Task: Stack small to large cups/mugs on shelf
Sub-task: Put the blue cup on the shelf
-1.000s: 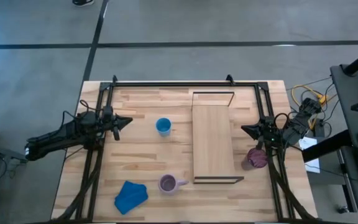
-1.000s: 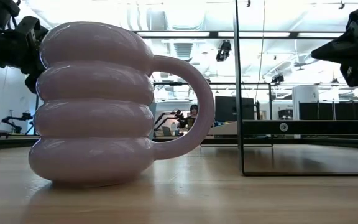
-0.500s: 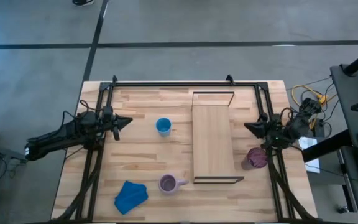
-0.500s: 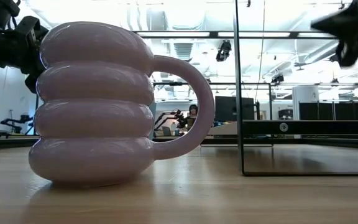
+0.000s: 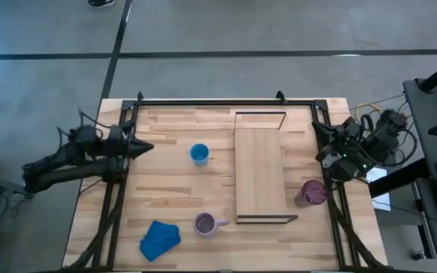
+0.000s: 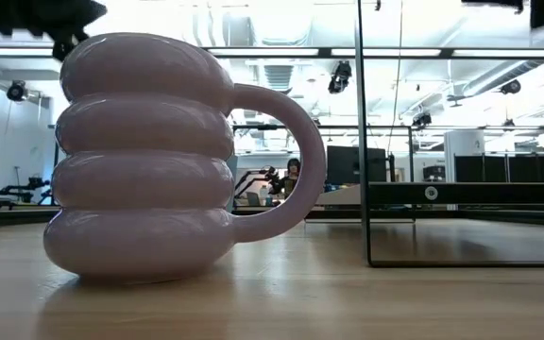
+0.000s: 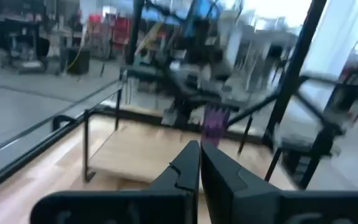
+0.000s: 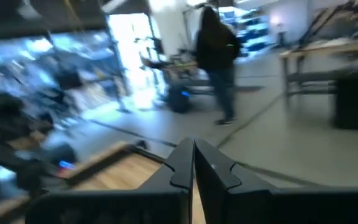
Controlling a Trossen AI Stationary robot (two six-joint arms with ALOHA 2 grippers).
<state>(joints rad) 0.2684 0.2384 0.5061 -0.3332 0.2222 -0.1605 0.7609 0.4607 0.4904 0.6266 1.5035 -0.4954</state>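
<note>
The robot's left gripper will next go to the small blue cup and close on the cup's rim (image 5: 199, 159), on the side toward the pale lilac mug.
The small blue cup (image 5: 199, 154) stands on the table left of the shelf (image 5: 260, 171). The pale lilac mug (image 5: 205, 224) stands near the front edge and fills the low view (image 6: 144, 156). The dark purple cup (image 5: 314, 192) stands right of the shelf; it also shows in the left wrist view (image 7: 215, 124). The shelf lies flat on the tabletop. My left gripper (image 5: 133, 148) is shut and empty at the table's left edge. My right gripper (image 5: 323, 157) is shut and empty at the right edge, above and behind the purple cup.
A crumpled blue cloth (image 5: 160, 238) lies at the front left. Dark frame rails (image 5: 211, 101) run along the table's back and sides. A person (image 8: 219, 56) stands in the room beyond the table. Bare tabletop lies between the blue cup and the lilac mug.
My left gripper has drawn back toward the table's left edge and risen. My right gripper has risen and drawn back toward the right edge, tipping upward. Both stay shut. The cups, shelf and cloth have not moved.
</note>
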